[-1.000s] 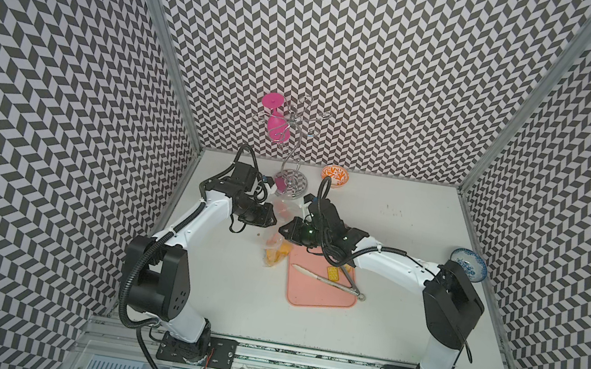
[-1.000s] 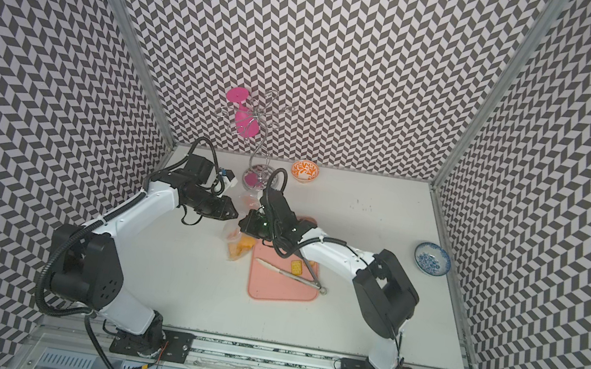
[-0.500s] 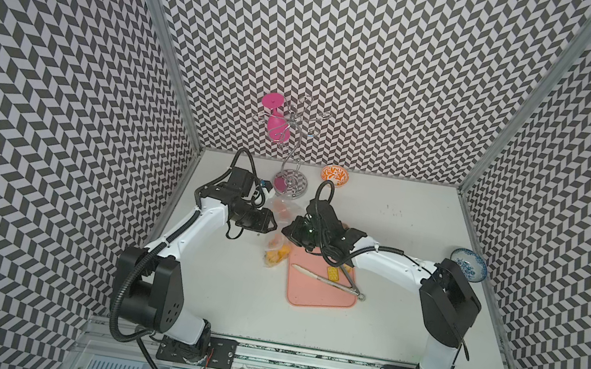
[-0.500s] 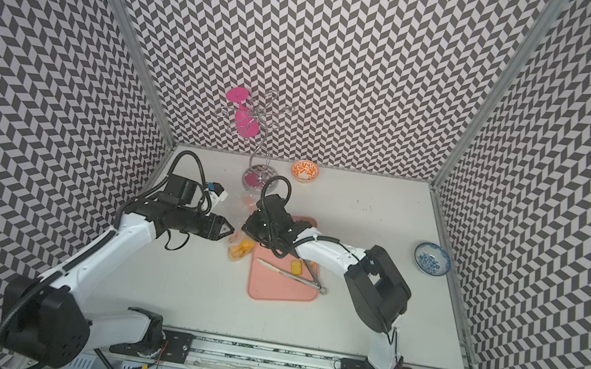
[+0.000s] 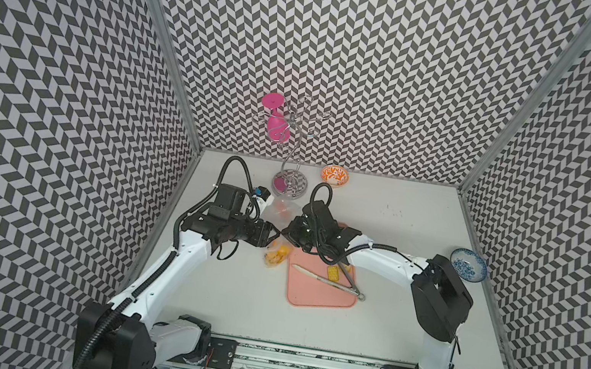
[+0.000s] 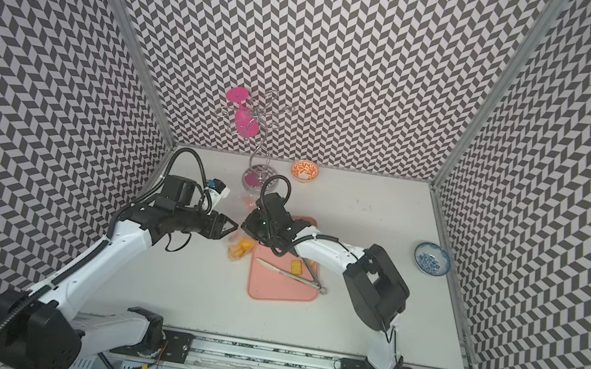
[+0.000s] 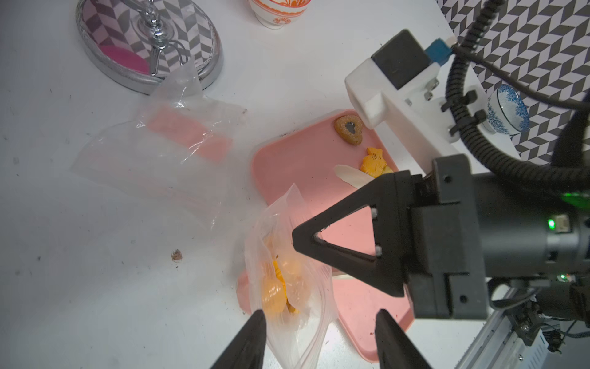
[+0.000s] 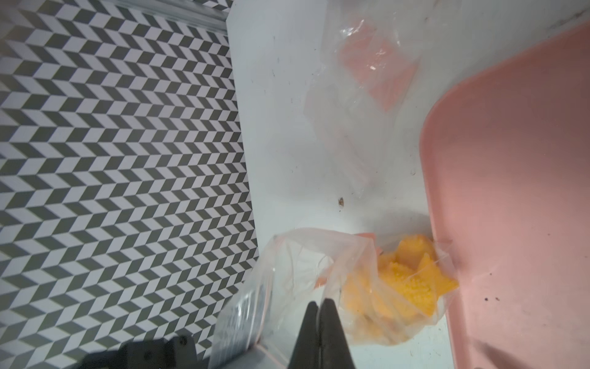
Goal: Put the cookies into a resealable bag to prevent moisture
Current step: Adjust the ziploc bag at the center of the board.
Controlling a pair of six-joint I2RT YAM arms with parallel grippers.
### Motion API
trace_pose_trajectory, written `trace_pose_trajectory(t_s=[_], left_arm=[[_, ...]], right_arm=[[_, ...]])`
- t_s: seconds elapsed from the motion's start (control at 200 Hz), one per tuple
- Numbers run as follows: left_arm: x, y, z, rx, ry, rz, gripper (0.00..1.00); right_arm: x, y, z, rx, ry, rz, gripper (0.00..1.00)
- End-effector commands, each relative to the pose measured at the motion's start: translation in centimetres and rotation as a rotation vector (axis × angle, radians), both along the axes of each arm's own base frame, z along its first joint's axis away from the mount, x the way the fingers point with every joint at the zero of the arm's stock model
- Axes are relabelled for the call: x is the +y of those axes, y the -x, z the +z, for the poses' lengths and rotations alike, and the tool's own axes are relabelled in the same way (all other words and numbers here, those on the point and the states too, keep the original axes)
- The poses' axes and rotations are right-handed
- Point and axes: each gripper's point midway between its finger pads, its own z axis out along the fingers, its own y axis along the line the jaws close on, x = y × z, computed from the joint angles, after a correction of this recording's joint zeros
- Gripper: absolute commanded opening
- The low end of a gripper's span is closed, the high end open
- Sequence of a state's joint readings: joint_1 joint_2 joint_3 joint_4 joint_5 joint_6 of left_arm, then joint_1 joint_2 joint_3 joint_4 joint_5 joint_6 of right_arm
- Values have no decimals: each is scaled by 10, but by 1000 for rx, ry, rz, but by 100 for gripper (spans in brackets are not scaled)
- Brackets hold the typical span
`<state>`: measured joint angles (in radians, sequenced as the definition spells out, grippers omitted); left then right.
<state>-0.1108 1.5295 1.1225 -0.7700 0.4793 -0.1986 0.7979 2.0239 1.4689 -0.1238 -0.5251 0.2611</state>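
Note:
The bag's opening gapes beside the right gripper's hold, so the left gripper should pinch one end while the right gripper opens, turns and pinches the zip edge (image 7: pixel 318 338).
A clear resealable bag (image 7: pixel 287 242) stands crumpled at the pink tray's (image 5: pixel 320 298) left edge, with yellow-orange cookies (image 7: pixel 277 287) (image 8: pixel 412 281) (image 5: pixel 276 256) inside. My right gripper (image 8: pixel 319 303) is shut on the bag's thin film near its mouth. My left gripper (image 7: pixel 319 314) is open; its fingers straddle the bag's zip edge, and one finger touches the plastic. On the tray lie a brown heart cookie (image 7: pixel 348 129), a fish cookie (image 7: pixel 374 163) and a square cracker (image 5: pixel 332 272) (image 6: pixel 296 268).
Metal tongs (image 5: pixel 326 281) lie across the tray. A second, empty clear bag (image 7: pixel 166 153) lies flat near the chrome stand's base (image 5: pixel 288 186), which carries a pink cup. An orange bowl (image 5: pixel 334 175) sits at the back, a blue bowl (image 5: pixel 468 264) at the right.
The right gripper has closed on the bag's film. The left arm has swung forward and lower, bringing its gripper beside the bag. The bag of cookies has stayed in place.

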Motion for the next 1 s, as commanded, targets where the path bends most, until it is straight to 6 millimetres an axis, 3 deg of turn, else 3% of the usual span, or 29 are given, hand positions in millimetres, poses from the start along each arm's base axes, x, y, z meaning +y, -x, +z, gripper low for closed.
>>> trace_pose_trajectory(t_s=[0.0, 0.16, 0.26, 0.411, 0.551, 0.766, 0.891, 0.992], left_arm=[[7, -15, 15, -75, -74, -43, 2], [-9, -21, 32, -138, -75, -145, 5], [-20, -20, 37, -155, -50, -189, 10], [-26, -11, 27, -130, -53, -219, 17], [-24, -9, 40, -182, -63, -221, 28], [-22, 16, 34, -193, -62, -227, 42], [-19, 27, 48, -309, -62, -218, 54], [-28, 36, 63, -406, 7, -231, 56]], right_arm=[[5, 9, 70, 27, -135, -96, 0], [3, 18, 76, 204, -217, -236, 0], [2, 13, 68, 271, -203, -346, 0], [-7, 2, 58, 365, -205, -518, 0], [-18, -6, 36, 456, -165, -665, 0], [-13, -7, 19, 525, -142, -709, 0], [-12, -9, 15, 529, -131, -714, 0], [-9, -9, 13, 539, -132, -709, 0]])
